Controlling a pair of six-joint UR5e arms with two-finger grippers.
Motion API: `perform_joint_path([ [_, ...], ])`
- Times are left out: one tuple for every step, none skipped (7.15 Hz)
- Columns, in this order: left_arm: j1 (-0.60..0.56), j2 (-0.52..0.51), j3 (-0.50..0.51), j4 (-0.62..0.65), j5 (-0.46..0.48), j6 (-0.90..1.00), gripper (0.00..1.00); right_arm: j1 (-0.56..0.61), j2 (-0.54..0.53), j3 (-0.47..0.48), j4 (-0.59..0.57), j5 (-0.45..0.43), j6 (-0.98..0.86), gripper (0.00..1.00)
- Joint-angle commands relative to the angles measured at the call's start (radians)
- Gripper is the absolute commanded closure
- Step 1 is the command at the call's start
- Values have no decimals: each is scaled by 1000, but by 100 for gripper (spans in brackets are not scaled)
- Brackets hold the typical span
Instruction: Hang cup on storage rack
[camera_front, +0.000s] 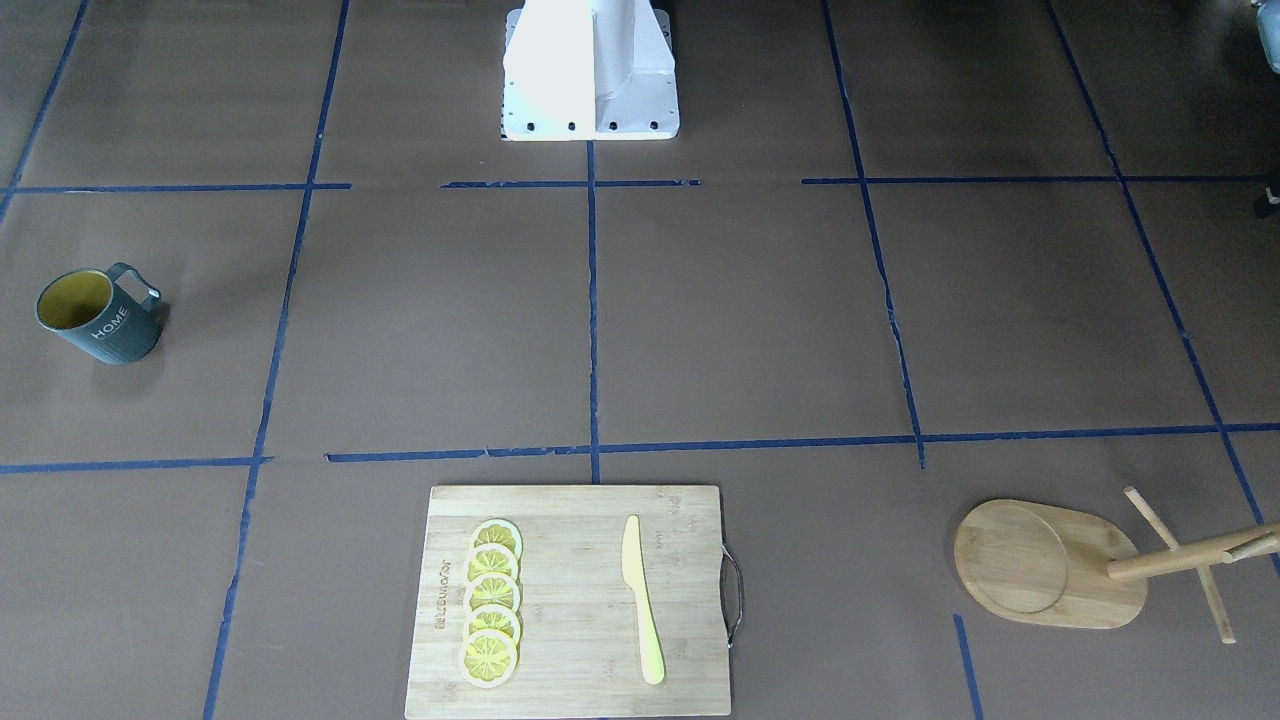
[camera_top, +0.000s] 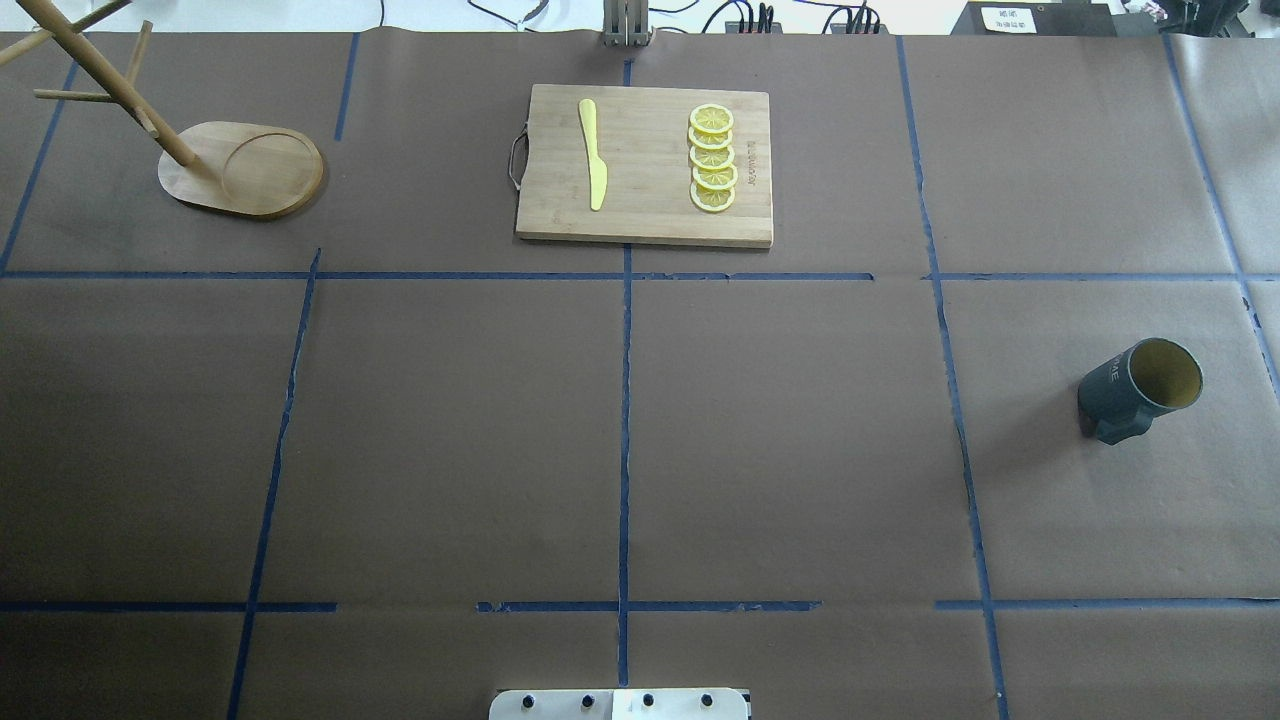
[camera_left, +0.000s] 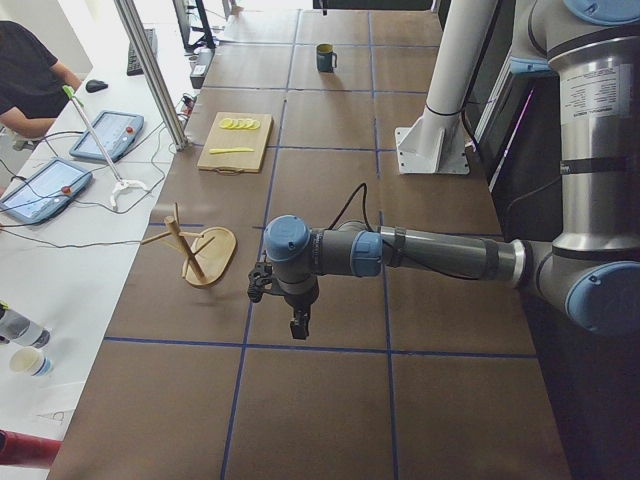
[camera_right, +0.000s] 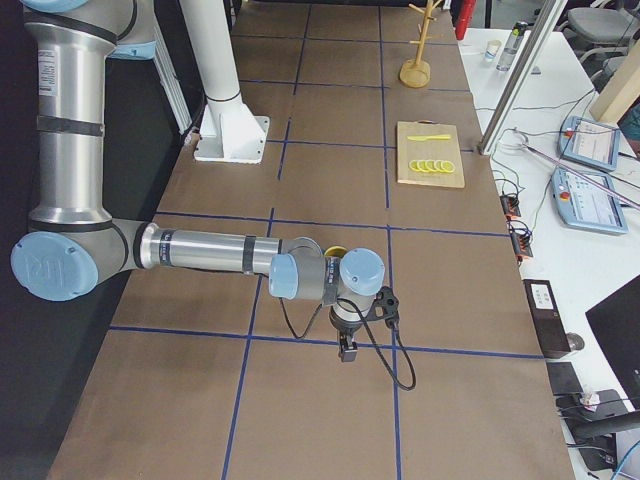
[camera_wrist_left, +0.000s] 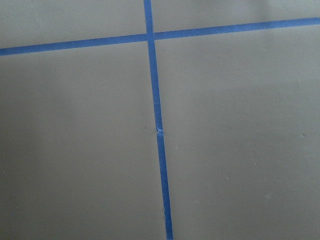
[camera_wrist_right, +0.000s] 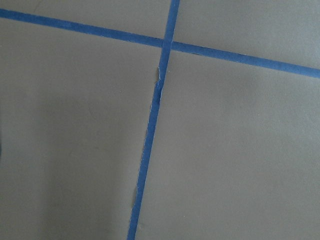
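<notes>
The robot's right gripper will close on the cup's rim (camera_front: 38, 306), on the side that faces away from the storage rack, with one finger inside the cup.
The dark blue-grey cup (camera_top: 1125, 392) with a yellow-green inside stands upright at the table's right side in the overhead view, its handle toward the robot; it also shows in the front-facing view (camera_front: 103, 322). The wooden storage rack (camera_top: 243, 170) stands at the far left corner, also in the front-facing view (camera_front: 1048, 565), with empty pegs. My left gripper (camera_left: 299, 325) hangs over bare table near the rack in the exterior left view. My right gripper (camera_right: 346, 349) hangs over bare table in the exterior right view. I cannot tell whether either is open or shut. Both wrist views show only table and tape.
A bamboo cutting board (camera_top: 645, 225) with lemon slices (camera_top: 712, 158) and a yellow knife (camera_top: 593, 152) lies at the far middle. The white robot base (camera_front: 590, 75) stands at the near edge. Blue tape lines grid the brown table. An operator sits beside the table (camera_left: 30, 70).
</notes>
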Motion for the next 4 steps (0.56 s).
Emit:
perform_joint_path([
  [0,1,-2,-6,-8,-2,0,0,0,0,0,2,0,0],
  [0,-2,10,-9,-10,-3,0,0,0,6,0,47,0,0],
  [0,-2,9,-10,-10,-3,0,-3,0,11,41,77,3,0],
  [0,-2,10,-10,-8,-3,0,-3,-14,20,70,135,41,0],
])
